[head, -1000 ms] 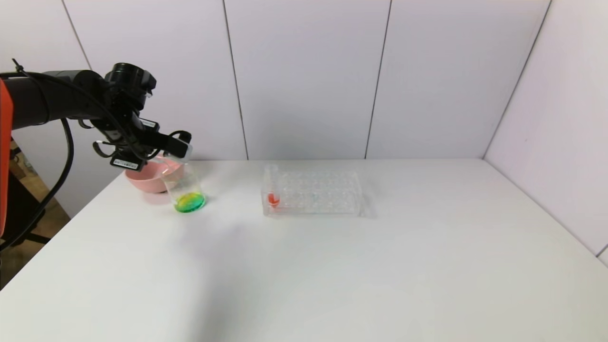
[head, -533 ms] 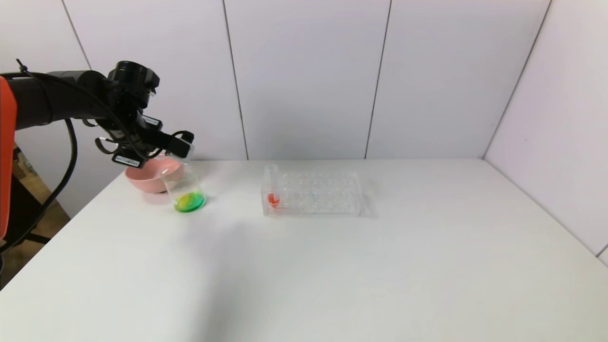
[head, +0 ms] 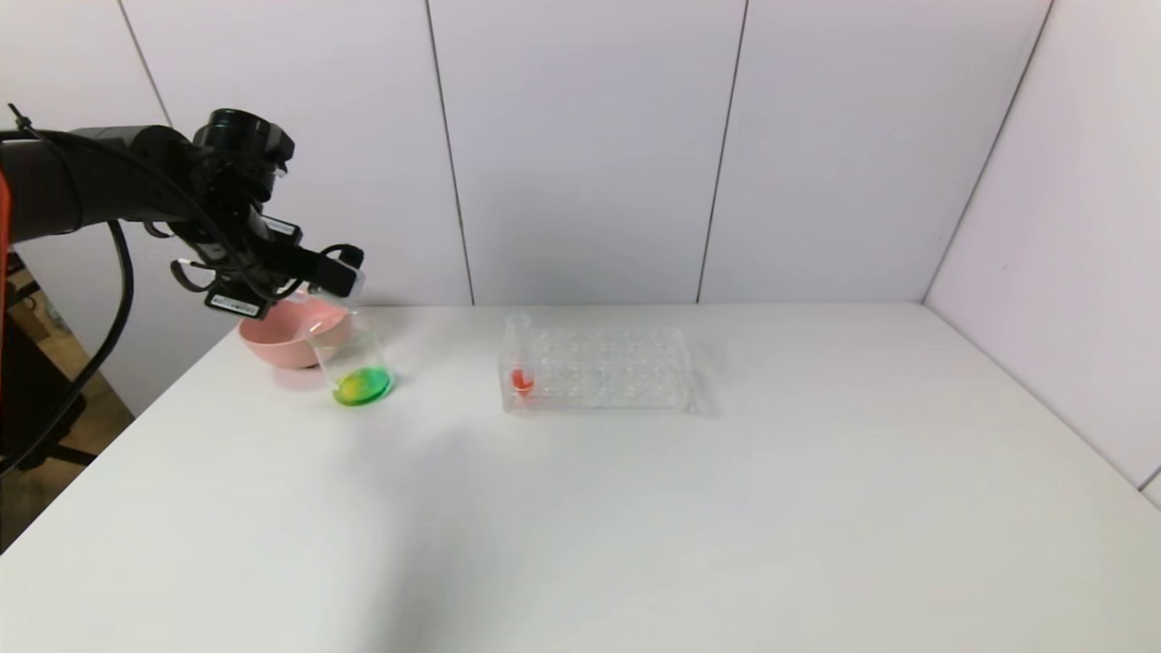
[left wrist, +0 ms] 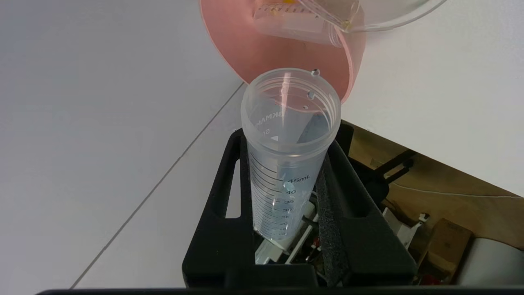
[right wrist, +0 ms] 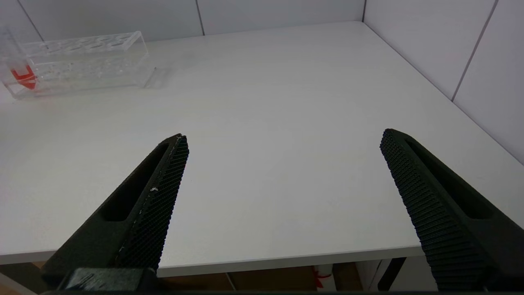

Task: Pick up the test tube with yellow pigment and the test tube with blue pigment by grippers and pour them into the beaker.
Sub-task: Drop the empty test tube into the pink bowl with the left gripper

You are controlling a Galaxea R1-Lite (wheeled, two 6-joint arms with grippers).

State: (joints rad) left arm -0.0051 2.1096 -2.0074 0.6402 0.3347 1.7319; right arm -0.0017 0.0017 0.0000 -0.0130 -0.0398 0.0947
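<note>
My left gripper needs to let go of the test tube with blue pigment inside the pink bowl (head: 317,323), toward the beaker.
My left gripper (head: 340,276) hovers just above the beaker (head: 354,358), at the back left of the table. It is shut on the test tube with blue pigment (left wrist: 286,164), a clear graduated tube holding only a faint blue trace. The tube's open mouth points toward the pink bowl (left wrist: 262,53) and the beaker rim (left wrist: 389,22). Green and yellow liquid fills the beaker's bottom. A clear tube with yellow specks (left wrist: 299,18) seems to lie in the bowl. My right gripper (right wrist: 283,137) is open and empty over the table's front edge.
A clear many-holed rack (head: 608,367) stands mid-table with a red-tipped tube (head: 520,363) at its left end. The pink bowl (head: 272,340) sits right behind the beaker, near the table's left edge. White wall panels close the back and right.
My left gripper has drifted slightly up with the tube still in it. The beaker, bowl and rack have not moved.
</note>
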